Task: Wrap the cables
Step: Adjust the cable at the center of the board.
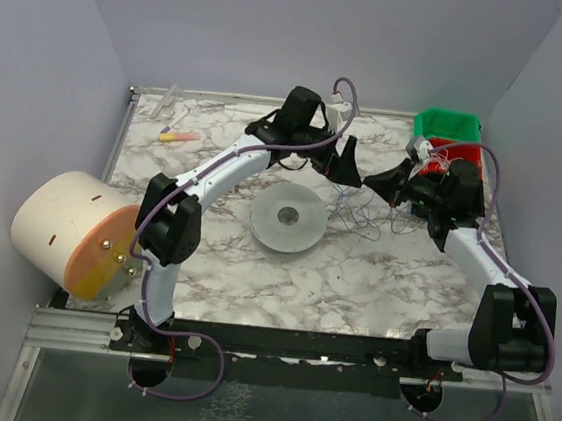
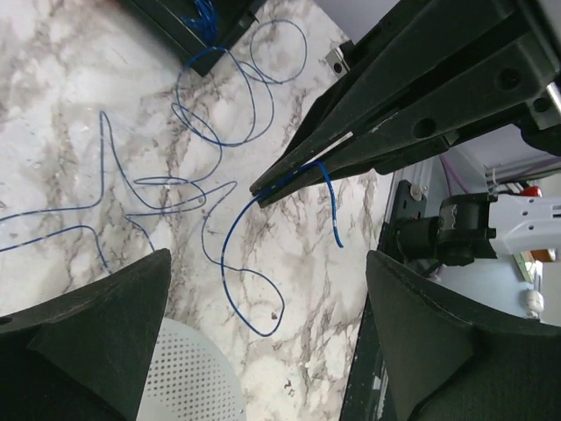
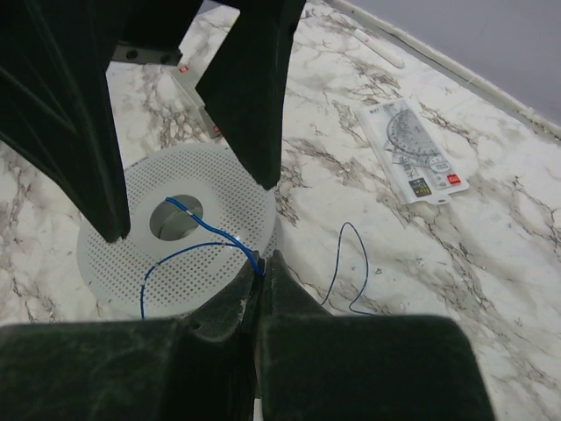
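My right gripper will let go of the cable, as its slack part hangs below my left gripper's fingers, and my left gripper will take the cable's bend (image 2: 89,228) beside the disc.
The cable is a very thin blue wire lying in loose loops and kinks on the marble table (image 2: 219,123); in the top view it shows as dark squiggles (image 1: 361,215). My right gripper (image 3: 263,263) is shut on the cable near one end, and two strands run from it over a white perforated disc (image 3: 131,272). In the left wrist view those shut jaws reach in from the upper right, with a short cable end hanging down (image 2: 333,210). My left gripper (image 2: 267,263) is open and empty, well above the table beside the disc (image 2: 188,377). In the top view the two grippers (image 1: 346,165) (image 1: 374,183) nearly meet.
A large cream drum (image 1: 67,233) stands off the table's left edge. Green (image 1: 449,125) and red (image 1: 460,154) bins sit at the back right. A pen (image 1: 180,136) lies at the back left. A packaged protractor (image 3: 412,153) lies beyond the disc (image 1: 288,216).
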Robot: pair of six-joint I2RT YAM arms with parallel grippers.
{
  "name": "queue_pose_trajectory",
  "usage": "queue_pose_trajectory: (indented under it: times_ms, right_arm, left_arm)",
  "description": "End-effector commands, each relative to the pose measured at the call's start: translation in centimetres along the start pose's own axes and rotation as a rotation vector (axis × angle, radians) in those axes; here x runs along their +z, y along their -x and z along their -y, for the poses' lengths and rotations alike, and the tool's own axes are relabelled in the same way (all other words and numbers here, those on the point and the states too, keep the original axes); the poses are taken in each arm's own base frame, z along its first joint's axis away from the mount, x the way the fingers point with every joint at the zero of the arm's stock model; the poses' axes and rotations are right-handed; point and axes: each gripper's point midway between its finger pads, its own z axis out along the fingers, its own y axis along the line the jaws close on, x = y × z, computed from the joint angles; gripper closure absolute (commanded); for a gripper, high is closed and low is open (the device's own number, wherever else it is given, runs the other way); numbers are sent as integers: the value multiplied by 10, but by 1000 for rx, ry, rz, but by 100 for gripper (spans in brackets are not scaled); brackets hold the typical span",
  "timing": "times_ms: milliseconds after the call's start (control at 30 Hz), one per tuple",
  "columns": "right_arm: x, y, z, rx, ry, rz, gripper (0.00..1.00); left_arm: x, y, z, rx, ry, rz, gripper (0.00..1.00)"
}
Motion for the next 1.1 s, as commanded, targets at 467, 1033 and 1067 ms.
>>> queue_pose_trajectory:
  times_ms: [467, 1033, 1067]
  right_arm:
    - [0, 6, -7, -44, 69, -1, 99]
    - [2, -2, -3, -20, 68, -16, 100]
    - [3, -2, -3, -15, 67, -16, 100]
  left_arm:
    - [23, -8, 41, 13, -188, -74, 50]
    - [25, -6, 44, 3, -213, -70, 100]
    - [25, -6, 45, 3, -219, -71, 100]
